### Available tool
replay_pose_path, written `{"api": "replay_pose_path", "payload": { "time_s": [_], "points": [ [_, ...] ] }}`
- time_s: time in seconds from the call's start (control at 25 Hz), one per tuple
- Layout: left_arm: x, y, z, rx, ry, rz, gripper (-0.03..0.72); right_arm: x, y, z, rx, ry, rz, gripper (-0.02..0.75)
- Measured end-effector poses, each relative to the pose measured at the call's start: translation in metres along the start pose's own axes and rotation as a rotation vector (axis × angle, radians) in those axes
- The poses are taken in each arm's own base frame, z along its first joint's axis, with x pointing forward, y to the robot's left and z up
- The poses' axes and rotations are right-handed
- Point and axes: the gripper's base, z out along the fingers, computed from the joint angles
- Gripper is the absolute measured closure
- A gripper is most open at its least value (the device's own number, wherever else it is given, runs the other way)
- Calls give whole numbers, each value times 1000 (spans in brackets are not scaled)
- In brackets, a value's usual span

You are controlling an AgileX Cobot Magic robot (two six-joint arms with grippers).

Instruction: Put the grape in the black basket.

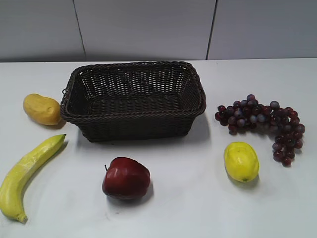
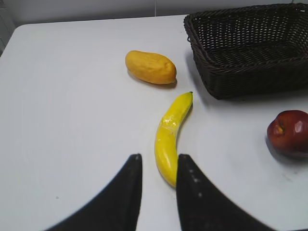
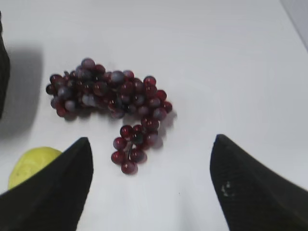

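Note:
The grape bunch will be gripped by my right gripper, which will close on the thick middle of the grape bunch (image 1: 255,117) (image 3: 99,89), between the bunch's end nearest the black basket and the bunch's curved tail.
The grape (image 1: 262,121), a curved bunch of dark red-purple grapes, lies on the white table right of the black basket (image 1: 133,116). It also shows in the right wrist view (image 3: 113,101), ahead of my right gripper (image 3: 151,144), which is wide open, empty and short of the bunch's lower tail. The black basket stands empty at the table's middle back and also shows in the left wrist view (image 2: 250,72). My left gripper (image 2: 159,161) is open with a narrow gap and holds nothing; the banana's near end lies just beyond its fingertips. Neither gripper shows in the exterior view.
A yellow banana (image 1: 27,171) lies front left and a yellow-orange mango-like fruit (image 1: 42,109) left of the basket. A red apple (image 1: 126,177) sits in front of the basket. A yellow lemon-like fruit (image 1: 241,161) lies in front of the grape.

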Motion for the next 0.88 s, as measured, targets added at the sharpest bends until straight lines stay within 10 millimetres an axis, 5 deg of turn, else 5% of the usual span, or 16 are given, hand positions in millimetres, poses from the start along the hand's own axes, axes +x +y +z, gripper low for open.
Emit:
{"api": "replay_pose_path", "payload": {
  "time_s": [0.36,0.88],
  "points": [
    [0,0,0,0,0,1,461,-31,25,93,-112,382,-237,90],
    [0,0,0,0,0,1,461,-48,67,214,-214,523,-515,84]
  ]
}}
